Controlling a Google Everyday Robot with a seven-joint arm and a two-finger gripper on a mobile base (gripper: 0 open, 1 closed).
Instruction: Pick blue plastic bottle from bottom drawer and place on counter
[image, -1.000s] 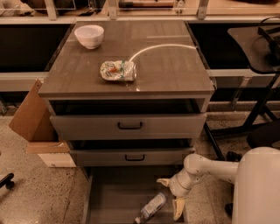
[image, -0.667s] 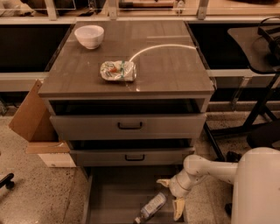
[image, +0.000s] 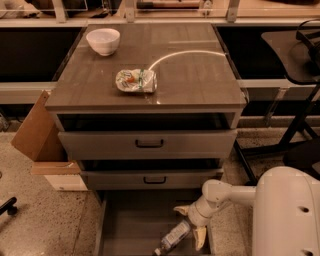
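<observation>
My gripper is to move from the base toward the cap and close around the middle of the blue plastic bottle (image: 174, 237) in the bottom drawer.
The blue plastic bottle (image: 173, 237) lies on its side on the floor of the open bottom drawer (image: 125, 225), near the drawer's front right, cap toward the lower left. My gripper (image: 190, 224) reaches down into the drawer at the end of the white arm. Its two yellowish fingers (image: 200, 237) are spread, one behind the bottle's base and one in front of it, straddling that end. The bottle still rests on the drawer floor. The counter (image: 190, 75) is above, with a curved white line on it.
A white bowl (image: 103, 40) stands at the counter's back left and a wrinkled snack packet (image: 135, 80) lies near its middle. Two drawers with black handles (image: 149, 144) sit above the bottom one. A cardboard box (image: 42, 145) stands left of the cabinet; a chair base stands right.
</observation>
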